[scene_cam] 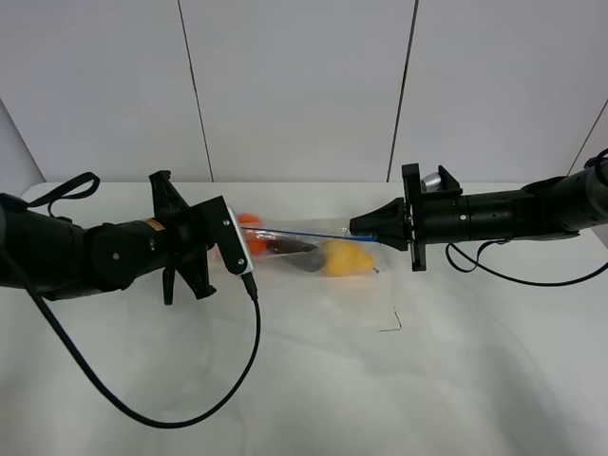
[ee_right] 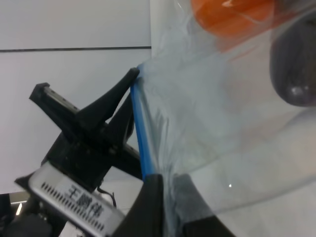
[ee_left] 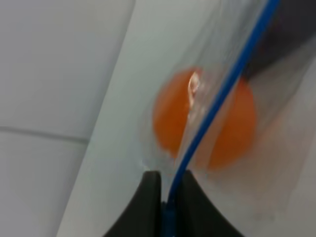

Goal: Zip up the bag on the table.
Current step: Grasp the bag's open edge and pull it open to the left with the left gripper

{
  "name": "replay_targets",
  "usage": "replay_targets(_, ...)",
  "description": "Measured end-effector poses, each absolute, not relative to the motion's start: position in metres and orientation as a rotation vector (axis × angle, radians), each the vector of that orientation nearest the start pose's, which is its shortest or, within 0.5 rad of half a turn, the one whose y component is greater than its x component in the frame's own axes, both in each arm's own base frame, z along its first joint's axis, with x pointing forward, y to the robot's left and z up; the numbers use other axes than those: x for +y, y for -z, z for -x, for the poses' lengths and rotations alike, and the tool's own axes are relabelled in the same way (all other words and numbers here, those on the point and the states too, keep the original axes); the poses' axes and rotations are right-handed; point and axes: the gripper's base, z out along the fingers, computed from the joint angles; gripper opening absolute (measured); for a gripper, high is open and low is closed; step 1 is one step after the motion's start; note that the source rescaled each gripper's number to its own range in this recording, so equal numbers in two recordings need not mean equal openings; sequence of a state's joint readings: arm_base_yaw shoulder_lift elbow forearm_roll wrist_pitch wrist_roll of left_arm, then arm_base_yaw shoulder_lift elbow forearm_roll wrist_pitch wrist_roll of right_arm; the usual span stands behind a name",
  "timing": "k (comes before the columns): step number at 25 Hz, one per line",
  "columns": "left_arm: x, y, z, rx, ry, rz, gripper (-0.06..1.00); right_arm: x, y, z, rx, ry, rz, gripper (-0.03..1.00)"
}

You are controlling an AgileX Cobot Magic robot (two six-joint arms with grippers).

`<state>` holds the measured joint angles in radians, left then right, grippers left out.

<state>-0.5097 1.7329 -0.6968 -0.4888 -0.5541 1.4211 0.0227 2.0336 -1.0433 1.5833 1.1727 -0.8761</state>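
I should open my left gripper and let the end of the blue zipper strip go over the white table [scene_cam: 183, 226], at a spot just past the orange fruit.
The clear bag [scene_cam: 313, 249] lies on the white table [scene_cam: 304, 380], its strip stretched between my two grippers. A yellow fruit [scene_cam: 344, 258], a dark fruit [scene_cam: 293, 251] and an orange fruit [scene_cam: 249, 220] show through it. My left gripper [scene_cam: 249, 230] is shut on the left end of the blue zipper strip [scene_cam: 313, 233]. My right gripper [scene_cam: 356, 229] is shut on the strip's right end. In the left wrist view the gripper [ee_left: 168, 200] pinches the strip [ee_left: 222, 89] in front of the orange fruit [ee_left: 217, 123]. In the right wrist view the gripper [ee_right: 165, 207] pinches the strip [ee_right: 141, 133], with the left gripper [ee_right: 129, 81] opposite.
A black cable [scene_cam: 190, 408] loops from the left arm across the table's front left. Another cable [scene_cam: 532, 275] trails under the right arm. A small dark mark [scene_cam: 391, 323] lies on the table in front of the bag. A grey panelled wall [scene_cam: 304, 85] stands behind.
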Motion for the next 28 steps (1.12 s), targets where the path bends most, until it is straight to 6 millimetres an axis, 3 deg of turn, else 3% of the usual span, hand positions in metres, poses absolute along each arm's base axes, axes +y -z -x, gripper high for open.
replay_targets(13,-0.099,-0.166,-0.312,1.689,-0.644,-1.186,0.0,0.094,-0.148,-0.353,2.403,-1.767,-0.278,0.0)
replay_targets(28,-0.078,-0.163,-0.316,1.758,-0.655,-1.179,0.0,0.096,-0.149,-0.353,2.401,-1.774,-0.282,0.0)
